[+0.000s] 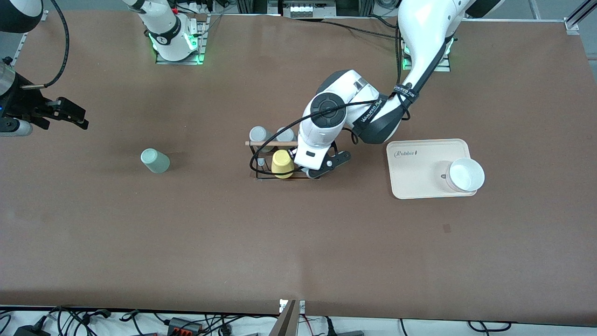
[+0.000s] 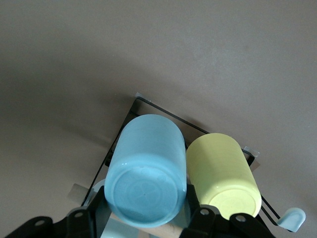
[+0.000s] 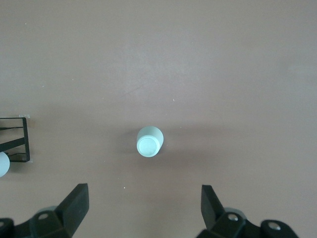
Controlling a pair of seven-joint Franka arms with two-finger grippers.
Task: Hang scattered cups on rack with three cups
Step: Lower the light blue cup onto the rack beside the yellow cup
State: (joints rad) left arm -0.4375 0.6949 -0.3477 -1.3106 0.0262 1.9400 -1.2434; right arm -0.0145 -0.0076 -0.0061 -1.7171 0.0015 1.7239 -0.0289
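Note:
Next, my left gripper sets the light blue cup down and lets it go on the rack (image 1: 306,167) (image 2: 136,162) beside the yellow cup, toward the cream tray. The blue cup is now held over the rack.
The black wire rack (image 1: 261,161) with a wooden rod stands mid-table and carries a yellow cup (image 1: 282,163) and two grey cups (image 1: 258,134). My left gripper (image 1: 326,167) is over the rack, beside the yellow cup. In the left wrist view it (image 2: 143,218) is shut on the light blue cup (image 2: 146,171), which sits next to the yellow cup (image 2: 223,171) over the rack's wire frame (image 2: 163,111); the arm hides the blue cup in the front view. The mint green cup (image 1: 155,160) rests on the table toward the right arm's end. My right gripper (image 1: 70,114) hangs open above it (image 3: 143,203), the cup (image 3: 149,141) far below.
A cream tray (image 1: 410,177) with a white mug (image 1: 466,175) on it lies toward the left arm's end, close to the rack. A grey peg (image 2: 292,220) sticks out beside the yellow cup. A corner of the rack (image 3: 15,139) shows in the right wrist view.

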